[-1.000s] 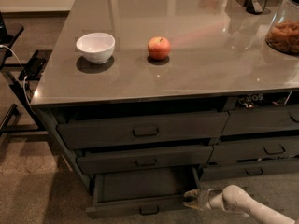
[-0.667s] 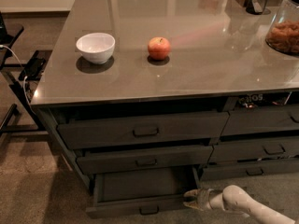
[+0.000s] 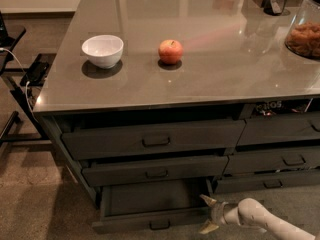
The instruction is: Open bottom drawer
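Note:
The bottom drawer is only partly out and my fingers spread loosely around its front corner, so next I take that corner farther in and pull (image 3: 199,215).
The bottom drawer (image 3: 150,222) of the left stack is pulled out, with its flat dark inside showing and a small loop handle (image 3: 159,225) at the centre of its thin front. My gripper (image 3: 208,214) is at the drawer's right front corner, low near the floor. Its two pale fingers are spread apart, one above and one below, and hold nothing. The white arm (image 3: 265,219) comes in from the lower right.
Two taller drawers (image 3: 155,141) sit shut above it. The right-hand stack (image 3: 280,159) stands beside my arm. On the grey counter (image 3: 225,59) are a white bowl (image 3: 102,50), an apple (image 3: 170,51) and a jar (image 3: 304,34). A black stand (image 3: 20,89) is at left.

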Motion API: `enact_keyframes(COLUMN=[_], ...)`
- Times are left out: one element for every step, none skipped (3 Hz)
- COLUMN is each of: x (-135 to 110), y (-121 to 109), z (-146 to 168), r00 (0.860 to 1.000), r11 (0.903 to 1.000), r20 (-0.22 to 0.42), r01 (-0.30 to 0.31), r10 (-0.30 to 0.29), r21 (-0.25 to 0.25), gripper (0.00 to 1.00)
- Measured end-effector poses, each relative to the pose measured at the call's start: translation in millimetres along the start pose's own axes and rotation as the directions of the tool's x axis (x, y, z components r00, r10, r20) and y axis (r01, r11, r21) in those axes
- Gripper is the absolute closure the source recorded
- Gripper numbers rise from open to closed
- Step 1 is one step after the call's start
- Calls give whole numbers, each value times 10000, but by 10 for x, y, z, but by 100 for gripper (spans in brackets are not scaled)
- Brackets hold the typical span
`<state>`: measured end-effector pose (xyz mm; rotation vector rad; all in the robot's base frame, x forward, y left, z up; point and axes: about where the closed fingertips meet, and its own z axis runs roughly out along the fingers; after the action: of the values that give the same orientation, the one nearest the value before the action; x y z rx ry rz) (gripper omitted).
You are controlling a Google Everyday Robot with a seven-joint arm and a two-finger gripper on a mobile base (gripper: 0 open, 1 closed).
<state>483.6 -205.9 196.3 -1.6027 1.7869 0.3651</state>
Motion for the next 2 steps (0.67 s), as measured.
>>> enact_keyframes(x=[0,118], y=[0,29], z=[0,289], r00=[10000,9989], r11=[10000,9986], r20=[0,-50], r01=[0,-476], r10=[0,475], r21=[0,-245], gripper=[0,0])
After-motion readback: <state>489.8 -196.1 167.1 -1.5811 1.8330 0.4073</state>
